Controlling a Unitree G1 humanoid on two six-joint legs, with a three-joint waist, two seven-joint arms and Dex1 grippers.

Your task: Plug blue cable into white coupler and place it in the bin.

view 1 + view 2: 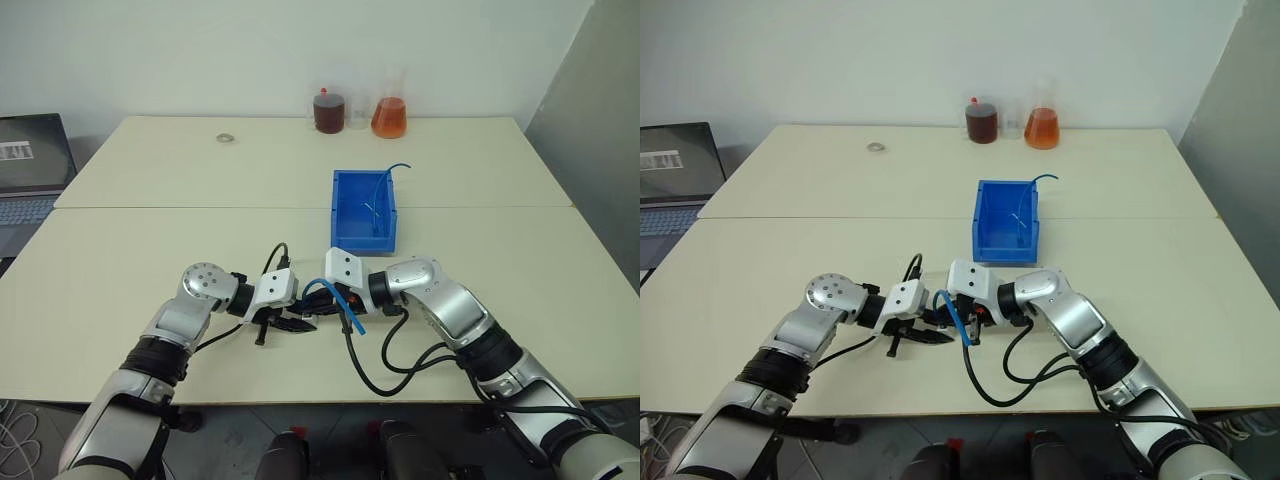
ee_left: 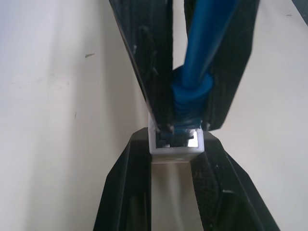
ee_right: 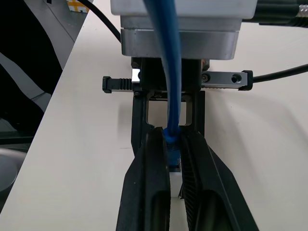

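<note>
The robot's right gripper needs to release the blue cable and white coupler in the near half of the blue bin (image 1: 369,225).
Near the table's front edge my two grippers meet tip to tip. My left gripper (image 2: 175,140) is shut on the white coupler (image 2: 176,150), a small white block with its socket facing the other hand. My right gripper (image 3: 174,138) is shut on the blue cable (image 3: 169,82) just behind its plug (image 2: 188,98). The plug's tip sits at the mouth of the coupler's socket; how deep it goes I cannot tell. From the right fingers the cable loops up and over toward the front (image 1: 340,300). The blue bin (image 1: 345,212) stands behind the grippers, at mid-table.
A thin blue wire (image 1: 392,172) lies in the bin and curls over its far right corner. Two flasks with dark and orange liquid (image 1: 329,112) (image 1: 389,118) stand at the back edge. A small ring (image 1: 227,138) lies back left. A laptop (image 1: 30,165) sits off the left side.
</note>
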